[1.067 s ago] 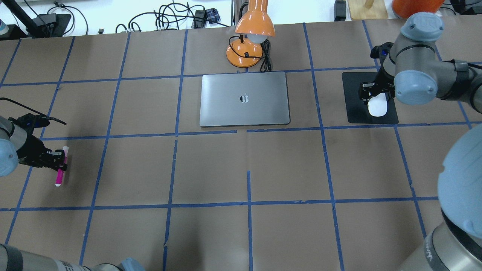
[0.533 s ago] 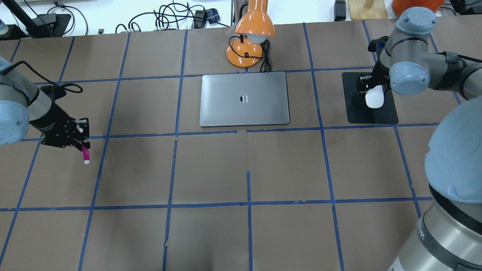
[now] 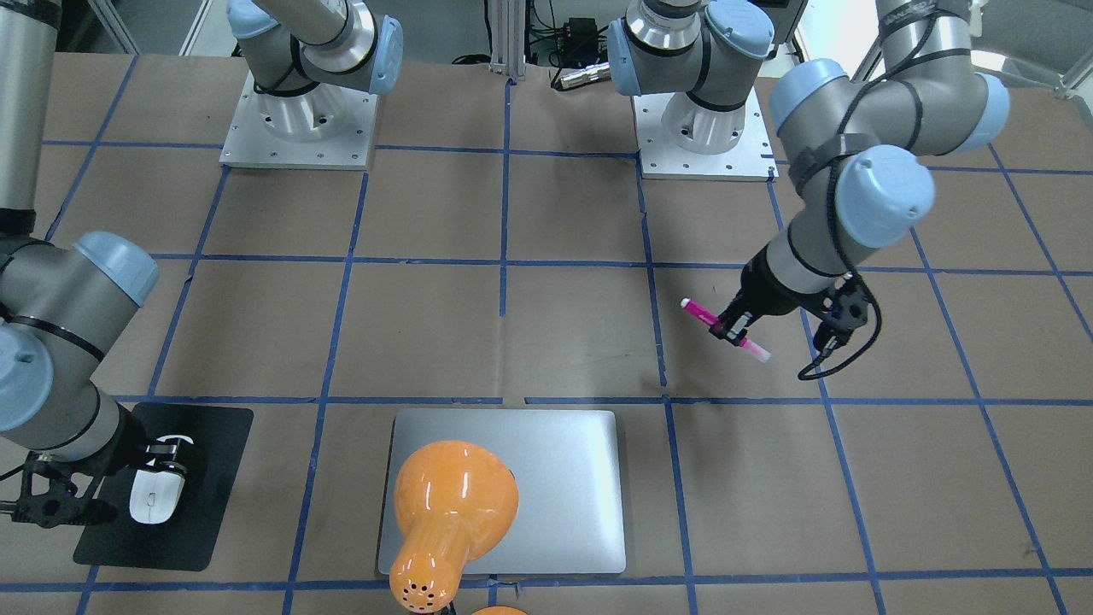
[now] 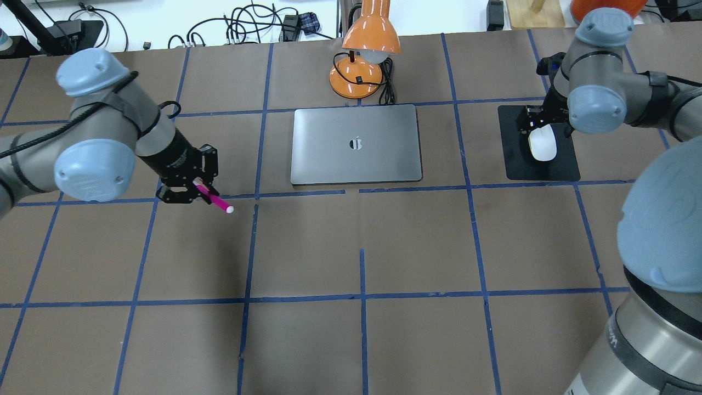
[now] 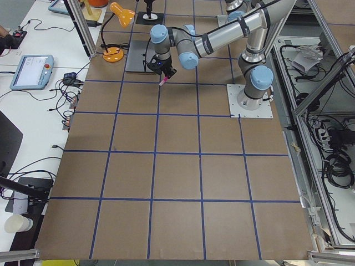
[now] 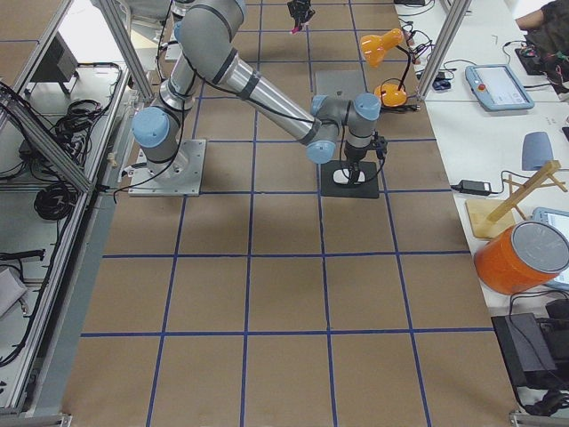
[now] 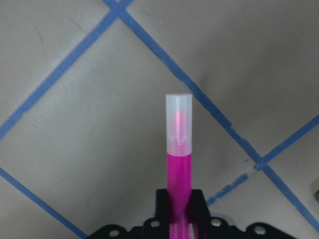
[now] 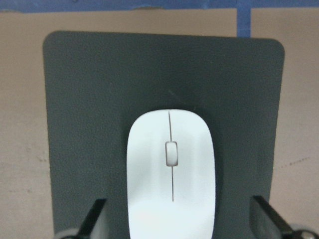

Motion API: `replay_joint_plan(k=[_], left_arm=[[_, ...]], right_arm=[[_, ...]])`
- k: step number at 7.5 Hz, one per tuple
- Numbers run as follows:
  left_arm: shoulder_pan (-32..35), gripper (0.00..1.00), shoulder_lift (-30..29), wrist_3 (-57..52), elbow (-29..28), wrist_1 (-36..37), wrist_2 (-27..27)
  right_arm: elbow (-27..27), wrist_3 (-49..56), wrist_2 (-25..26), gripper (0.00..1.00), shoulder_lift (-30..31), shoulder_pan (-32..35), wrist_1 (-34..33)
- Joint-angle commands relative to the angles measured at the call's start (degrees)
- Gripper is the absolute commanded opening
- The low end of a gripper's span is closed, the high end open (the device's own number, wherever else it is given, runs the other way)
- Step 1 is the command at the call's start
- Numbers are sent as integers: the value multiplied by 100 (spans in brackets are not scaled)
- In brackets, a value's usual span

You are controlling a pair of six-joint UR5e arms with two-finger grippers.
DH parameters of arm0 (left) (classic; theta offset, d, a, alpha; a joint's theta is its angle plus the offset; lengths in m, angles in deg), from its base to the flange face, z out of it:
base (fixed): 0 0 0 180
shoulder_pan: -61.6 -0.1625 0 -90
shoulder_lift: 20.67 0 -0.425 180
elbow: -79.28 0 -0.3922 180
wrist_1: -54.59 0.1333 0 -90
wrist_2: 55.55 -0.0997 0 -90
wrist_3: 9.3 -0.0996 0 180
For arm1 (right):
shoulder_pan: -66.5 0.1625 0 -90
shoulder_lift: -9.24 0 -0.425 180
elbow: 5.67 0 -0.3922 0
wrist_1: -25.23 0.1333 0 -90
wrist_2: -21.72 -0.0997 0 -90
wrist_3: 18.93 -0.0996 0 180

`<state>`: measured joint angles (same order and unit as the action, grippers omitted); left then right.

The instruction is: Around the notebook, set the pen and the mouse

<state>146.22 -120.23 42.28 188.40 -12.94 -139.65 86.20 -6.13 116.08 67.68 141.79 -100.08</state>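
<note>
I should release the magenta pen from my left gripper at the tip of the blue tape line [image 3: 501, 329] that faces the silver notebook.
The magenta pen [image 4: 217, 202] hangs above the table, my left gripper [image 4: 198, 188] shut on its middle, pale cap pointing away from the wrist. It is left of the silver notebook [image 4: 356, 144] and level with its near edge; in the front view the pen [image 3: 726, 329] is clear of the notebook [image 3: 572, 465]. The white mouse [image 8: 171, 172] lies on the black mat [image 8: 79, 99]. My right gripper [image 8: 182, 219] straddles the mouse, open, with a gap at each finger. From overhead, the mouse [image 4: 542, 147] lies right of the notebook.
An orange desk lamp [image 4: 364, 60] with its cable stands just behind the notebook, its shade overhanging the notebook's far edge. Blue tape lines grid the brown table. Cables and boxes lie beyond the far edge.
My left arm has carried the pen from the far left up and right toward the notebook, turning it. The right gripper and mouse shifted slightly back and left on the mat.
</note>
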Motion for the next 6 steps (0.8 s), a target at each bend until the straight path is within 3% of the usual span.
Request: replay_joint_plan(k=[1,4,6], left_arm=[[1306,0,-265,2601,-58,337,26],[2118,0,-958,4952,-382,653,121],[2567,0,-1275,5387,-418,1117,184]], right_arm=[[-230,20,-74,100,657,65,1037],[-231,-529,-92,100,1623,933,2200],[-266,-760,-426,100,2117,1251,2870]])
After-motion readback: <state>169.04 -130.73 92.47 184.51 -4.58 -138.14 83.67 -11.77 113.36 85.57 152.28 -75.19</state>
